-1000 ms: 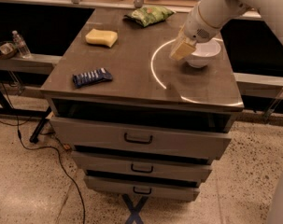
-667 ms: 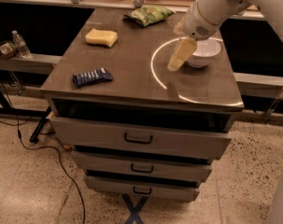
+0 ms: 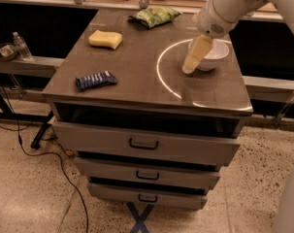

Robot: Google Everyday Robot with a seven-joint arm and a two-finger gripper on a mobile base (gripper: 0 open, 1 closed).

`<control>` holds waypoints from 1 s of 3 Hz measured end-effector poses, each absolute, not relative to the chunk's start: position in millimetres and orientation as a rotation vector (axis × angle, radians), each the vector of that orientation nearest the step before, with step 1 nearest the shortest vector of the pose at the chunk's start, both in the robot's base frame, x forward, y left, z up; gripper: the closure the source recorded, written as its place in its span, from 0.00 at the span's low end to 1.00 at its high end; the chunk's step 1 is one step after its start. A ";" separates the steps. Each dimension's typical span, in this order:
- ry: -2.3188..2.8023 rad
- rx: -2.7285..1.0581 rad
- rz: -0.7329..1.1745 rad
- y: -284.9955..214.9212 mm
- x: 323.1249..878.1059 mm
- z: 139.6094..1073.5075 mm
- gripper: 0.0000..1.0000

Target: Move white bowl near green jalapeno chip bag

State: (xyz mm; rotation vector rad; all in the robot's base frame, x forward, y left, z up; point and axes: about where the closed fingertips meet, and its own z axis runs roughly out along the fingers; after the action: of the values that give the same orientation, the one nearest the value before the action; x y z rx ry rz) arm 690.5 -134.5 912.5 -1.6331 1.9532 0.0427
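The tip of the robot's gripper sits outside the white bowl's side, so the robot should open it, shift over and take the bowl by its near rim (image 3: 212, 64) before carrying it to the chip bag.
The white bowl (image 3: 216, 55) stands on the right side of the grey cabinet top (image 3: 137, 76). The green jalapeno chip bag (image 3: 155, 16) lies at the back middle of the top, well apart from the bowl. My gripper (image 3: 191, 64) hangs from the white arm at the bowl's left rim, pointing down and to the left, with its tip close to the tabletop. It covers part of the bowl's left side.
A yellow sponge (image 3: 106, 39) lies at the back left. A dark blue wrapped snack bar (image 3: 95, 80) lies at the front left. The cabinet has several drawers (image 3: 143, 143) below. A water bottle (image 3: 21, 46) stands on a shelf at the left.
My gripper has risen slightly at the bowl's left side. The bowl, the bag and the other things have not moved.
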 end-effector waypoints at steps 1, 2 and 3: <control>2.037 -1.622 0.003 -159.6 705.1 879.2 0.00; 2.084 -1.614 -0.009 -172.6 707.8 861.6 0.00; 2.130 -1.589 -0.050 -188.1 706.4 855.4 0.16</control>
State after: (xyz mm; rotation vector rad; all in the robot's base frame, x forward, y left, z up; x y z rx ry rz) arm 706.4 -188.1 855.4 -1.5885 2.1295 -0.0504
